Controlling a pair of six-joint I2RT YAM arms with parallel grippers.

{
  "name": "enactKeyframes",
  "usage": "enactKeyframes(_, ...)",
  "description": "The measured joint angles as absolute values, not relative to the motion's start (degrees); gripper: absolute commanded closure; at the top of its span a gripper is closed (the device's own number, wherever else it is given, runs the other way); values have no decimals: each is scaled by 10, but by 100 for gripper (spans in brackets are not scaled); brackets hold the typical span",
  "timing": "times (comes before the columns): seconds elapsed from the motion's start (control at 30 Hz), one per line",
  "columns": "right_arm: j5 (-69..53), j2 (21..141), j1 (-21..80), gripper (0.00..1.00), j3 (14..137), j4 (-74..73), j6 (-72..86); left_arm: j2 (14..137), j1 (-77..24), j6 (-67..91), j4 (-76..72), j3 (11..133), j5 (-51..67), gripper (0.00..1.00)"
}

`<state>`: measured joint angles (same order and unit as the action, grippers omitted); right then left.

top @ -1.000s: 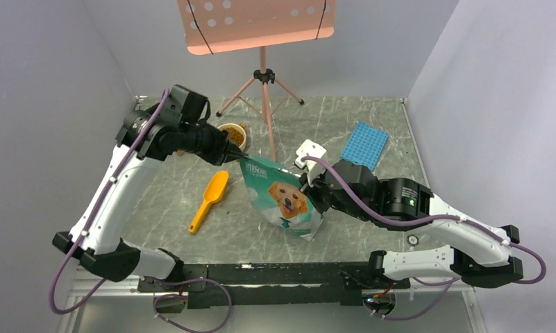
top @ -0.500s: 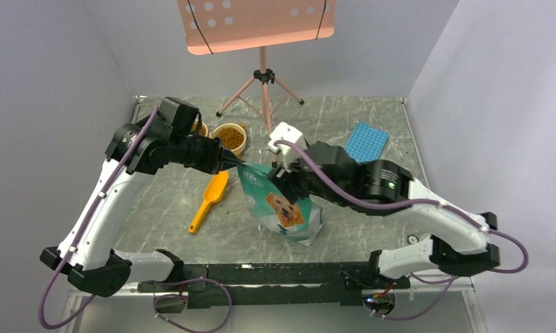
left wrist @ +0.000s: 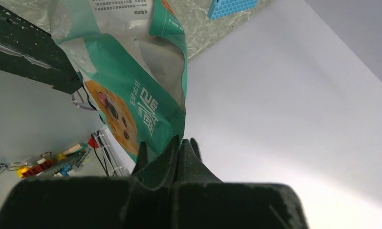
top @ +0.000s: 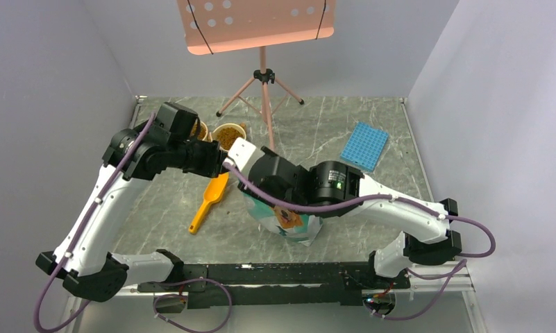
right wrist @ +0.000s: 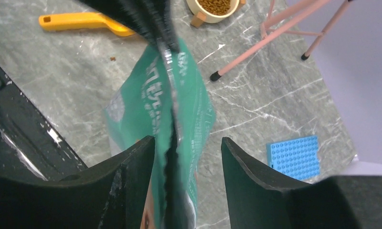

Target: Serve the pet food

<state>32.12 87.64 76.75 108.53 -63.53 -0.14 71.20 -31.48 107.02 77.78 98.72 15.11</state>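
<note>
The robot's left gripper pinches the teal bag past its side fold, so it should open and grab the bag's corner (left wrist: 183,109) where the edges of the fold meet.
The pet food (top: 230,136) is brown kibble in a cream bowl behind the bag, also at the top of the right wrist view (right wrist: 213,5). A teal bag (top: 293,223) with a dog picture stands mid-table. My left gripper (left wrist: 181,143) is shut on the bag's top corner (left wrist: 167,126) and shows from above as the left gripper (right wrist: 158,28). My right gripper (right wrist: 188,140) is open, its fingers (right wrist: 143,160) straddling the bag's top edge (right wrist: 177,109) without pinching it. Seen from overhead, the right wrist hides its own fingers.
A yellow scoop (top: 209,201) lies left of the bag, with a stray pellet (right wrist: 112,58) near it. A second bowl (top: 200,130) sits behind the left arm. A blue studded plate (top: 364,146) lies back right. A pink stand (top: 264,76) rises at the back.
My right gripper let go of the bag's right side, opened, and swung left over the bag's top. The left arm drew slightly left, still pinching the corner.
</note>
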Motion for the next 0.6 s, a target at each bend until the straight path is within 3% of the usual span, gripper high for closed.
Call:
enactKeyframes(0.03,328,876,778,50,1083,-636,-8,707,-315,1074,776,981,151,100)
enactKeyframes(0.17,359,877,822,95,1062,-639,-39,687,-315,1086,778,965,150,100)
enactKeyframes(0.2,367,879,827,100,1061,-639,-48,686,-315,1087,779,964,149,100)
enactKeyframes(0.27,385,883,831,100,1061,-637,-50,683,-315,1090,778,960,146,85)
enactKeyframes(0.37,389,885,828,100,1061,-637,-52,680,-315,1089,764,949,141,40)
enactKeyframes(0.4,383,884,826,100,1061,-635,-52,674,-317,1090,755,939,137,30)
enactKeyframes(0.47,353,879,817,100,1061,-629,-51,657,-326,1094,739,916,127,20)
enactKeyframes(0.6,282,857,788,100,1054,-622,-42,637,-362,1096,709,881,121,20)
